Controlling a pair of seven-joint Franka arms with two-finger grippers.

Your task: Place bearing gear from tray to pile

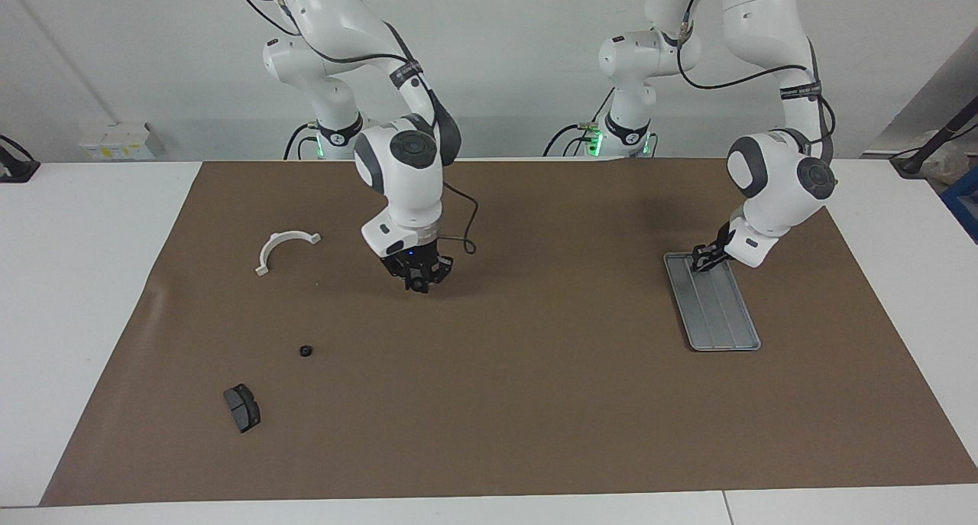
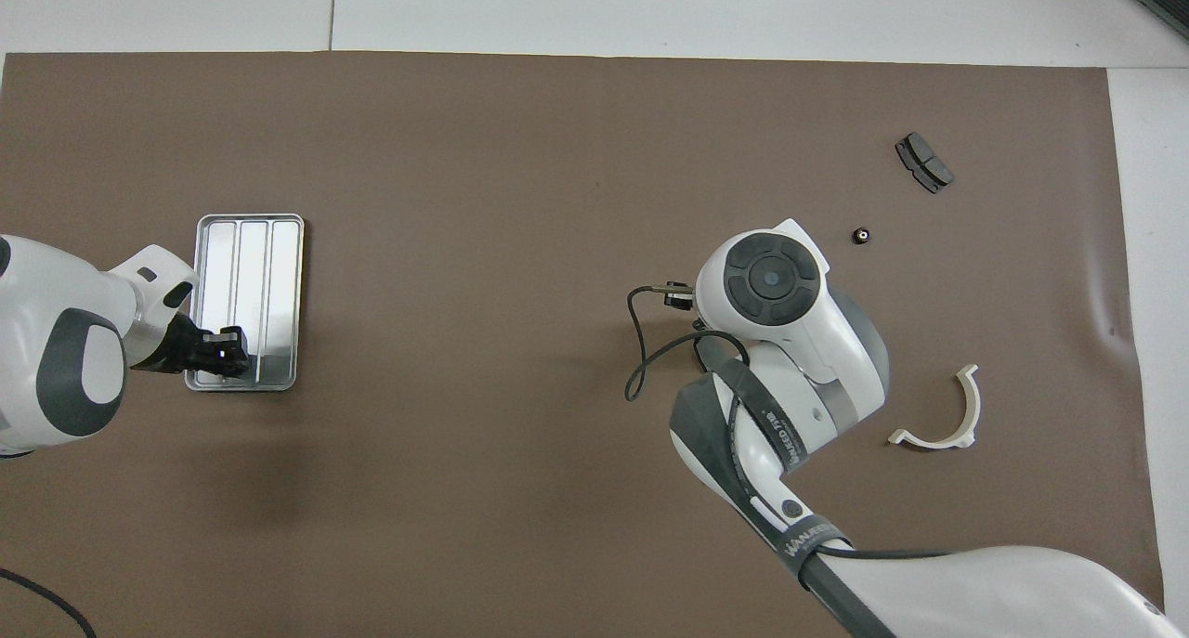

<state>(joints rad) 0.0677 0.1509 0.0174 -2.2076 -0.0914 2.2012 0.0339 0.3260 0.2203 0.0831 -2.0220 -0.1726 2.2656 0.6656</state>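
Next, I let go of the bearing gear with my right gripper on the mat on the tray side of the white half-ring bracket (image 2: 805, 377).
A small black bearing gear (image 1: 306, 351) (image 2: 862, 236) lies on the brown mat among the pile: a white half-ring bracket (image 1: 279, 241) (image 2: 972, 406) and a dark brake-pad piece (image 1: 241, 407) (image 2: 923, 162). The grey grooved tray (image 1: 714, 311) (image 2: 246, 285) lies toward the left arm's end, and its grooves look bare. My left gripper (image 1: 699, 264) (image 2: 230, 352) is down at the tray's corner nearest the robots. My right gripper (image 1: 418, 284) hangs low over the mat beside the bracket, fingertips a little apart. Whether a small part sits between them is hidden. The overhead view hides this gripper under its wrist.
A brown mat (image 1: 535, 403) covers most of the white table. A loose black cable (image 1: 462, 242) loops off the right wrist. The right arm's forearm (image 2: 929, 582) crosses the mat's near-robot corner in the overhead view.
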